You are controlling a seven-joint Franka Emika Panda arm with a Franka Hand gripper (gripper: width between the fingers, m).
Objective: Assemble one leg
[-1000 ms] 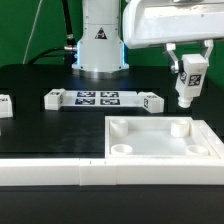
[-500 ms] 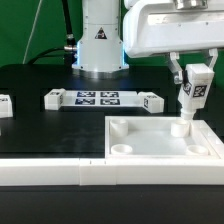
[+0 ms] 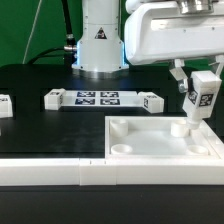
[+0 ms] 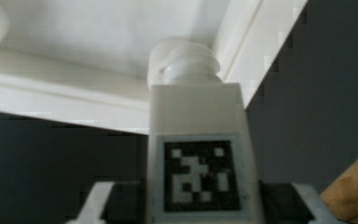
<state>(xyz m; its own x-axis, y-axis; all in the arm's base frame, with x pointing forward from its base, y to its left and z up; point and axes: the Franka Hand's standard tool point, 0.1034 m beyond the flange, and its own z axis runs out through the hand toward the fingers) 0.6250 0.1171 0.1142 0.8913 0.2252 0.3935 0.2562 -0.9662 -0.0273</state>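
Next, I release the leg standing in the front corner socket of the white tabletop (image 3: 197, 150), below the leg.
My gripper (image 3: 201, 82) is shut on the leg (image 3: 203, 98), a small white post with a black-and-white tag, held tilted above the near right corner of the white tabletop (image 3: 160, 150). The leg's lower end hangs just over the round corner socket (image 3: 184, 128). In the wrist view the leg (image 4: 197, 140) fills the middle between my dark fingers (image 4: 126, 200), its peg end pointing at the corner socket (image 4: 179, 52) of the tabletop (image 4: 87, 60).
The marker board (image 3: 98, 98) lies at the back of the black table before the robot base (image 3: 98, 45). Another small white part (image 3: 5, 104) sits at the exterior view's left edge. A low white wall (image 3: 60, 172) runs along the front.
My gripper has carried the leg toward the exterior view's right and slightly down, from above the far right corner to over the near right socket.
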